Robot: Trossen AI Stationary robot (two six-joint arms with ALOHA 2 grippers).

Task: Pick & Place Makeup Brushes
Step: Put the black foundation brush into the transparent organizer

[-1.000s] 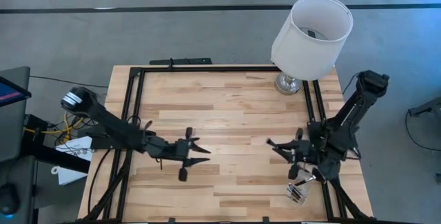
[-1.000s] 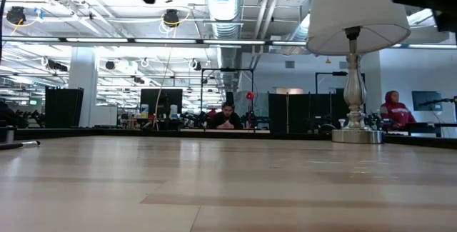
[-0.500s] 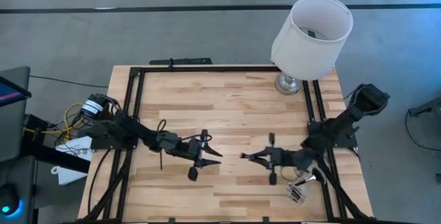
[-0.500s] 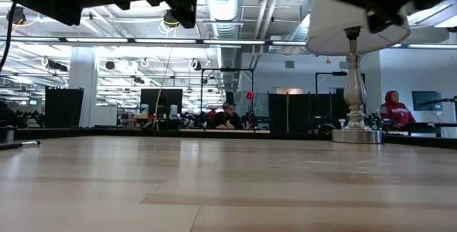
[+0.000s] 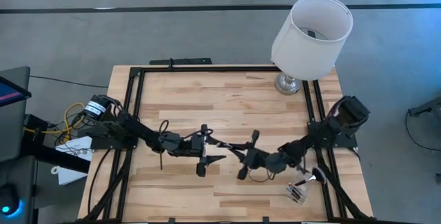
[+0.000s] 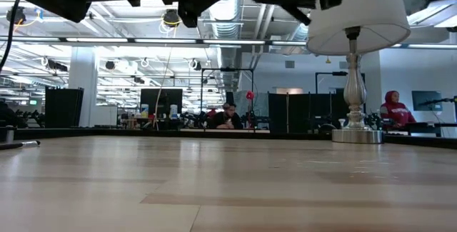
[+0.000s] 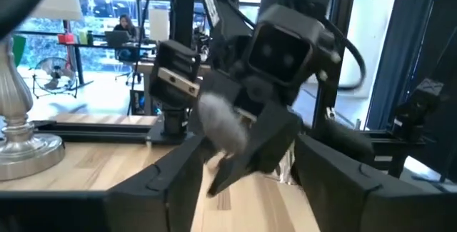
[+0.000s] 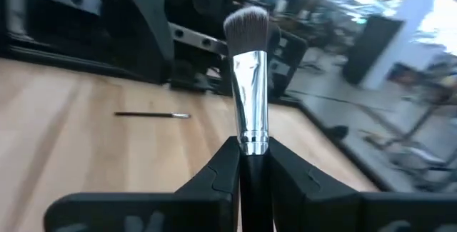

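My left gripper needs to take the silver ferrule (image 8: pixel 250 96) and free my right gripper to turn, because the brush lies head first along my right gripper's fingers.
One makeup brush (image 8: pixel 250 82) has a black handle, a silver ferrule and a fluffy grey-brown head. My right gripper (image 8: pixel 251 150) is shut on it above the table's middle (image 5: pixel 240 155). The brush (image 5: pixel 222 144) points toward my left gripper (image 5: pixel 210 149), which faces it with its fingers open. In the left wrist view the fluffy head (image 7: pixel 220 126) stands between my left gripper's (image 7: pixel 250 168) two fingers, and I see no touch. A second, thin brush (image 8: pixel 153 115) lies flat on the wood. My right gripper pinches the brush's black handle (image 8: pixel 254 168) between its two fingers, just behind the silver ferrule. The brush lies along the fingers and sticks out ahead of them, head first. It is held roughly level, lifted clear of the table.
A lamp with a white shade (image 5: pixel 311 29) stands on its silver foot (image 6: pixel 355 135) at the far right corner. A clear holder (image 5: pixel 300 191) sits near the table's near right edge. A black frame (image 5: pixel 134 107) borders the tabletop.
Both grippers have come toward the table's middle and toward each other. My right gripper has carried the brush toward the table's left edge. My left gripper has gone toward the right edge until the brush head stands between its fingers.
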